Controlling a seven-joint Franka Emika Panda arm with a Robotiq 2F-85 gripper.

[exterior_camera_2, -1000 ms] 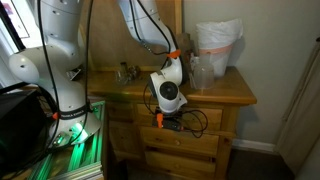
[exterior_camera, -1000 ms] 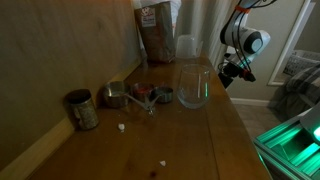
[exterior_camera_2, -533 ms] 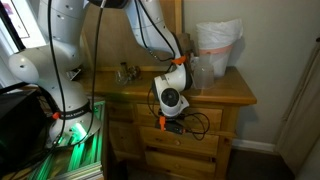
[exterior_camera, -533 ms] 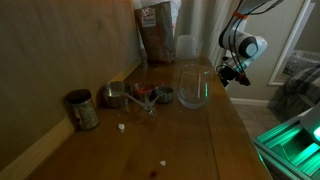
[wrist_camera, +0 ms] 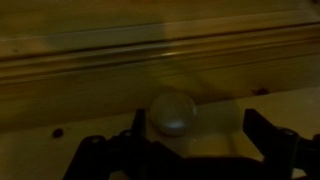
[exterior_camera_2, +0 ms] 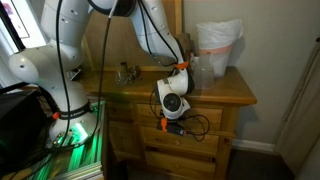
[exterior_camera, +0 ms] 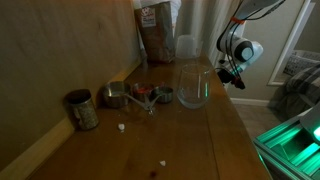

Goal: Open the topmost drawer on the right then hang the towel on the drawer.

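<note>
The round knob is nearer one finger of my open gripper, so I will center my gripper and close on the knob [wrist_camera: 172, 113] before I pull the drawer.
The drawer [exterior_camera_2: 214, 117] is the upper right one in the wooden dresser, and its front [wrist_camera: 90, 75] fills the wrist view. A round pale knob [wrist_camera: 172, 113] sits low in that view, just inside the left finger [wrist_camera: 135, 128]. My gripper [wrist_camera: 198, 138] is open, with its dark fingers on either side of the knob and apart from it. In both exterior views the gripper [exterior_camera_2: 172, 126] [exterior_camera: 232, 76] hangs at the dresser's front edge, just under the top. No towel shows in any view.
On the dresser top stand a clear stemless glass, metal cups [exterior_camera: 82, 108] [exterior_camera: 117, 95], a brown bag [exterior_camera: 157, 30] and a white plastic bag [exterior_camera_2: 218, 45]. Cables [exterior_camera_2: 197, 122] dangle by the gripper. The robot's base [exterior_camera_2: 70, 130] stands beside the dresser.
The wrist has shifted slightly along the dresser front, closer to the drawer. The jaws stay open.
</note>
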